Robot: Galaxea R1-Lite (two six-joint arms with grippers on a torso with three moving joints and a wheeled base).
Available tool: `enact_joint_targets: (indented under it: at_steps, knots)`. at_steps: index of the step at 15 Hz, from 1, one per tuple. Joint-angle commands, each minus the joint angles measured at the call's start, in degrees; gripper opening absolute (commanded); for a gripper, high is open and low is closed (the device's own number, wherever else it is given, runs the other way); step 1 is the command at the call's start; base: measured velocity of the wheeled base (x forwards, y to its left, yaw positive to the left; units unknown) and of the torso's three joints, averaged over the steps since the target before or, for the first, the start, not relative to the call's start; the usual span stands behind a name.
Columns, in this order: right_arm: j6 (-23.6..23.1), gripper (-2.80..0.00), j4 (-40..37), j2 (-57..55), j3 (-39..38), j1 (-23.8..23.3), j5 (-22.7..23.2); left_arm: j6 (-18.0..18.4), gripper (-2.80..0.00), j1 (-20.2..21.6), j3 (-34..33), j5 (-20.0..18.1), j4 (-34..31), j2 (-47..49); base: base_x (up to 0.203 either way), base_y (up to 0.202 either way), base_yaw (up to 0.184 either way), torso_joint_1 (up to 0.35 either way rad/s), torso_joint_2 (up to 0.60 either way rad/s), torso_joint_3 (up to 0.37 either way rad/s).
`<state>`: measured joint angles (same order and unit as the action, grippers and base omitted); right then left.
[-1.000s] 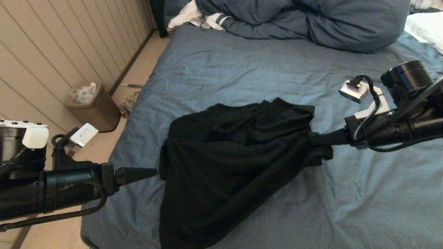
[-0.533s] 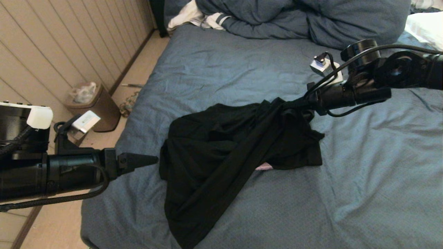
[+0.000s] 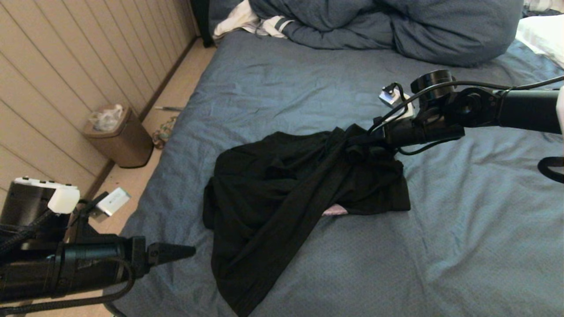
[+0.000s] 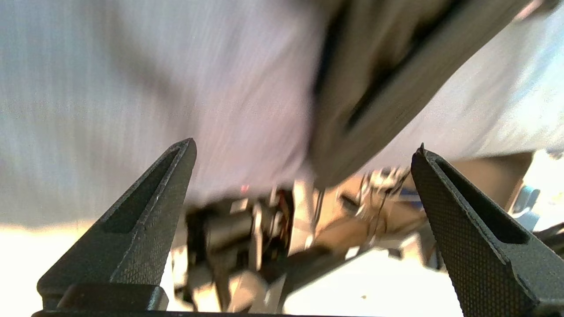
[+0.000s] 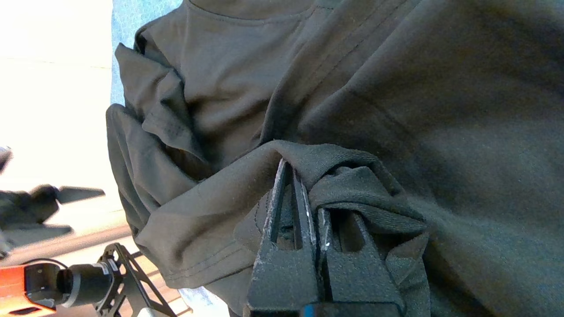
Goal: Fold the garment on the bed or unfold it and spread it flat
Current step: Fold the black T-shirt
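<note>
My left gripper is going to close on the pointed near end [image 3: 237, 279] [image 4: 332, 148] of the black garment, at the foot of the tight piece of cloth.
The black garment [image 3: 282, 189] lies crumpled in the middle of the bed [image 3: 286, 88], with a taut band of cloth running from its near hem up to its far right corner. A sliver of pinkish print [image 3: 333, 211] peeks from under a fold. My right gripper [image 3: 359, 141] is shut on that far right corner; in the right wrist view the cloth bunches over the closed gripper [image 5: 304, 193]. My left gripper [image 3: 189, 252] hovers near the bed's left edge, short of the garment, and stands open [image 4: 306, 144] with nothing between its fingers.
A bulky blue-grey duvet [image 3: 387, 26] fills the far end of the bed, with a white striped cloth [image 3: 246, 22] beside it and a white pillow [image 3: 542, 33] at the far right. A brown bin [image 3: 119, 136] stands on the floor by the panelled wall.
My right gripper carried the garment's corner down and away over the pile, folding cloth back and baring a pink sliver of print. My left arm dropped lower and nearer to me.
</note>
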<state>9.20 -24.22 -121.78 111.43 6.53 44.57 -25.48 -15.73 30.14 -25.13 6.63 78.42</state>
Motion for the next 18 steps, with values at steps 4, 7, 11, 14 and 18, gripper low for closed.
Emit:
enact_joint_targets:
  at_steps: [4, 7, 11, 14, 18]
  knots:
    - [0.49, -2.80, -0.85, -0.83, -0.16, -0.37, -0.18, 0.15, 0.00, -0.01, -4.63, -0.27, 6.32, 4.82, 0.000, 0.000, 0.000, 0.000, 0.00, 0.000]
    - [0.46, -2.80, -1.44, -0.48, -0.43, -0.47, -1.24, 0.03, 0.00, -1.29, -4.12, -0.67, 12.56, 10.12, 0.000, 0.000, 0.000, 0.000, 0.00, 0.000]
    - [0.39, -2.80, -1.39, -0.39, -1.30, -0.56, -1.33, -0.36, 0.00, -7.66, -1.64, -0.10, 14.17, 15.92, 0.000, 0.000, 0.000, 0.000, 0.00, 0.000]
    - [0.11, -2.80, -1.35, -0.83, -1.92, -0.65, -1.33, -0.70, 0.00, -10.43, 1.29, 0.08, 14.11, 18.80, 0.000, 0.000, 0.000, 0.000, 0.00, 0.000]
    - [0.02, -2.80, -1.33, -0.92, -2.62, -0.82, -1.41, -2.76, 0.00, -15.30, 4.53, 0.17, 13.86, 20.77, 0.000, 0.000, 0.000, 0.000, 0.00, 0.000]
